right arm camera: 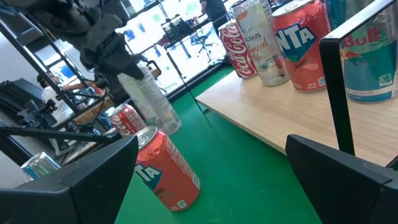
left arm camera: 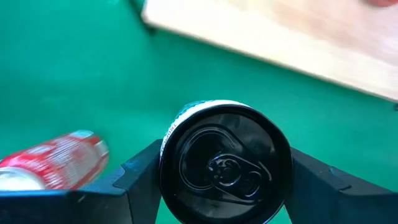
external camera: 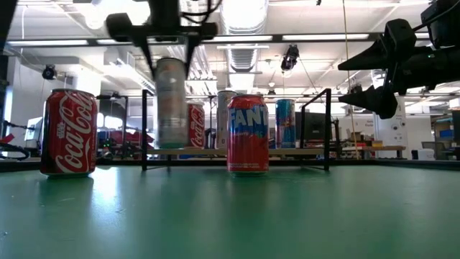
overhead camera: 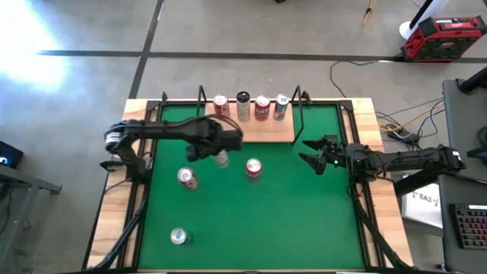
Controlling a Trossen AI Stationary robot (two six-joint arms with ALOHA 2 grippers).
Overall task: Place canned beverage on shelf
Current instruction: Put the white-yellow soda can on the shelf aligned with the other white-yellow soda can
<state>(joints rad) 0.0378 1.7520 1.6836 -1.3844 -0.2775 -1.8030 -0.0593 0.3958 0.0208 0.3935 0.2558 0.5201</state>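
Observation:
Next, my left gripper releases the grey can on the bare board (overhead camera: 243, 131) (left arm camera: 277, 31) just in front of the black-topped can of the shelf.
My left gripper (overhead camera: 221, 156) hangs over the green mat (overhead camera: 304, 221), just in front of the shelf, shut on a grey can with a black top (left arm camera: 225, 162). In the low view this can (external camera: 171, 101) floats above the mat. The shelf (overhead camera: 262, 128), a light wooden board in black uprights, carries several upright cans (overhead camera: 251, 106). An upright red Fanta can (overhead camera: 253, 169), a Coca-Cola can (overhead camera: 186, 178) and a silver can (overhead camera: 178, 237) rest on the mat. My right gripper (overhead camera: 313, 152) waits open at the mat's right side, holding nothing. My left gripper pinches the grey can's side wall just below its top rim (left arm camera: 164, 163) between its two fingers (left arm camera: 140, 180), one on each opposite side. The fingers come from above, pointing steeply down. The can hangs below them roughly upright, top up, lifted clear of the mat.
The shelf's black uprights (overhead camera: 298, 106) stand at its corners. Bare board (left arm camera: 280, 37) shows in front of the row of cans. The Fanta can (external camera: 248, 133) stands between the held can and my right gripper (external camera: 359, 79). Cables and a red case (overhead camera: 443, 36) lie beyond the table.

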